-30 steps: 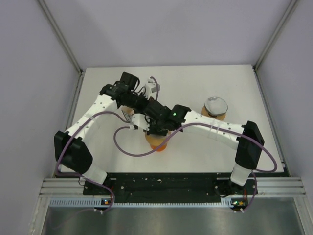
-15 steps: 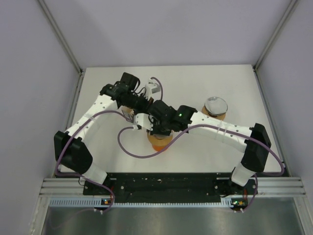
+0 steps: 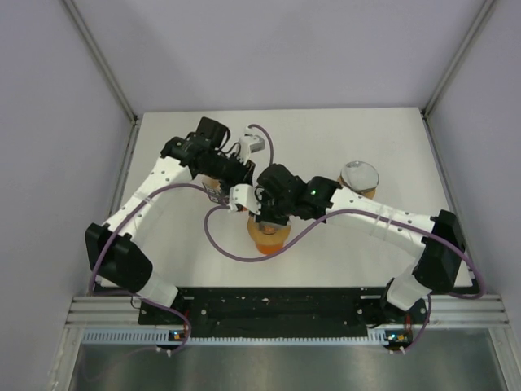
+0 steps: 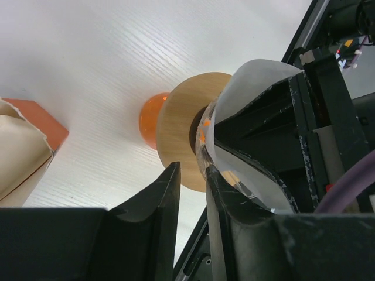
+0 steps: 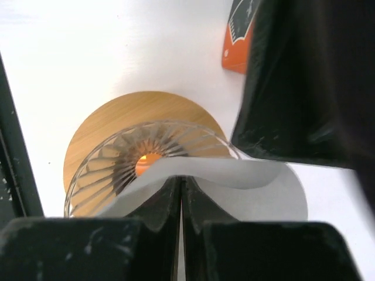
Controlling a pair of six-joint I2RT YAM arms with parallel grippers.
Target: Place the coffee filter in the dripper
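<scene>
Next, I pinch the filter's edge (image 4: 212, 157) with my left gripper while my right gripper backs off, since the coffee filter curls over the dripper's rim round my right gripper's fingers.
The dripper (image 5: 111, 120) is a ribbed glass cone in a tan ring on an orange vessel (image 4: 149, 117); from the top view it (image 3: 267, 238) sits under both wrists. The coffee filter (image 5: 258, 190), thin white paper, lies curled over the dripper's rim. My right gripper (image 5: 180, 180) is shut, its tips against the paper. In the left wrist view the filter (image 4: 261, 70) wraps round those black fingers. My left gripper (image 4: 191, 170) stands narrowly open with nothing in the gap, its right finger close beside the filter and glass rim.
A small orange carton (image 4: 41, 126) with cream paper lies just left of the dripper, also seen as the carton (image 5: 234, 50) in the right wrist view. A glass dome on a tan-and-orange base (image 3: 358, 177) stands to the right. Purple cables loop near the dripper.
The right arm's elbow has swung out to the right and its wrist has shifted up and slightly right over the dripper. The left arm has hardly moved.
</scene>
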